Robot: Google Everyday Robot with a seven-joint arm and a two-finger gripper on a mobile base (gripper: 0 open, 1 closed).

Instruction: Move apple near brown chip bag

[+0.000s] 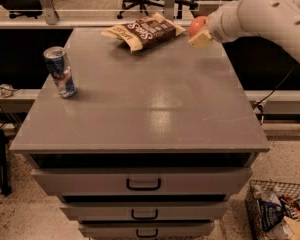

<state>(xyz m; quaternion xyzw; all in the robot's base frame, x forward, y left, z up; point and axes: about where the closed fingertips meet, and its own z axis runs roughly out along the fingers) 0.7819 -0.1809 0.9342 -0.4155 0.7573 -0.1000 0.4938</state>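
The robot's gripper will release the apple on the grey cabinet top [171,33], up against the nearest end of the brown chip bag.
The reddish-orange apple [197,24] is held in my gripper [200,32] above the far right part of the grey cabinet top [150,99]. The gripper is shut on the apple, with a cream fingertip [202,40] showing below it. The white arm reaches in from the upper right. The brown chip bag [145,30], dark brown with cream ends and white lettering, lies flat at the far edge of the top, just left of the apple. A small gap separates the apple from the bag's right end.
A blue, red and silver drink can [60,71] stands upright near the left edge. Drawers [142,183] run down the cabinet front. A wire basket with items [280,211] sits on the floor at lower right. Office chairs stand behind.
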